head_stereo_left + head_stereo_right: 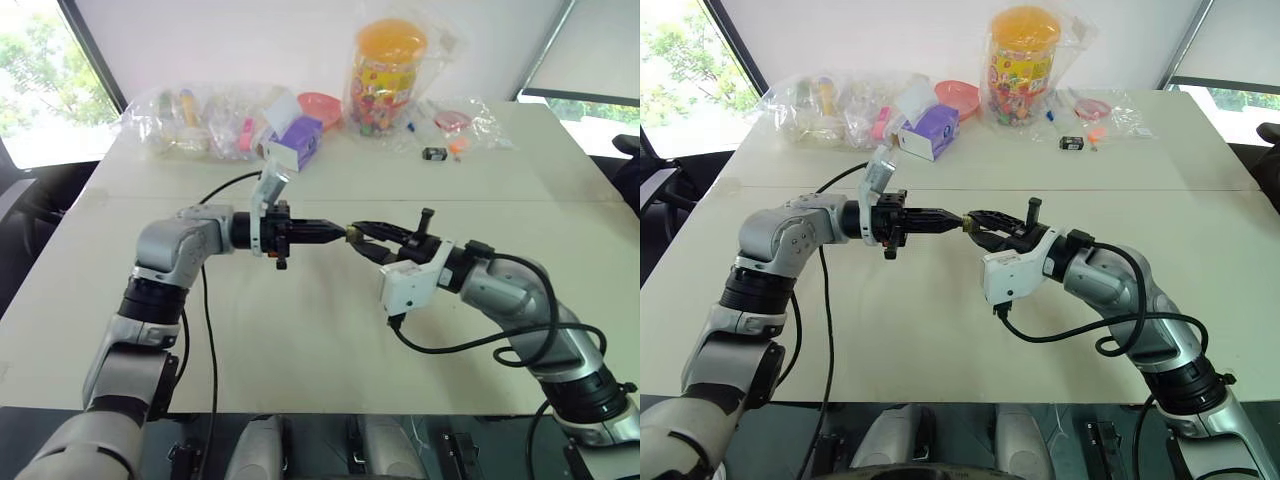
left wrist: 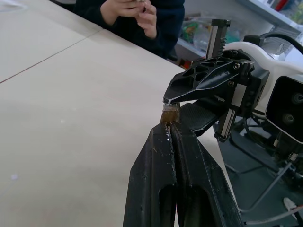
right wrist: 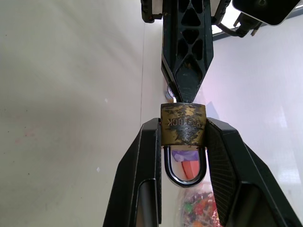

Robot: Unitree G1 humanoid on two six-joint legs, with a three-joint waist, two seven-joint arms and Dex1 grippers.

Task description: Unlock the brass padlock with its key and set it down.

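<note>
The padlock's shackle points back between the right gripper's fingers, so next the left gripper takes the padlock's body [image 3: 183, 125] before the right gripper grips the shackle.
The brass padlock [image 3: 183, 124] hangs in mid-air above the table [image 1: 300, 330], its steel shackle [image 3: 185, 176] pointing back toward my right wrist. My right gripper [image 1: 358, 233] is shut on the lock's body, one finger on each side. My left gripper [image 1: 338, 232] reaches in level from the left, and its shut fingertips [image 2: 166, 130] meet the lock's keyhole end. A silvery bit of the key [image 3: 169, 92] shows at those tips; the rest of it is hidden between the fingers. In the eye views the padlock [image 1: 966, 221] is a tiny golden speck where the two grippers meet.
Along the table's far edge lie clear plastic bags [image 1: 190, 120], a purple and white box [image 1: 295, 142], a pink bowl [image 1: 320, 105], a sweets jar with an orange lid [image 1: 388, 75] and a small black item [image 1: 433, 153]. A person's hands [image 2: 135, 12] show beyond the table.
</note>
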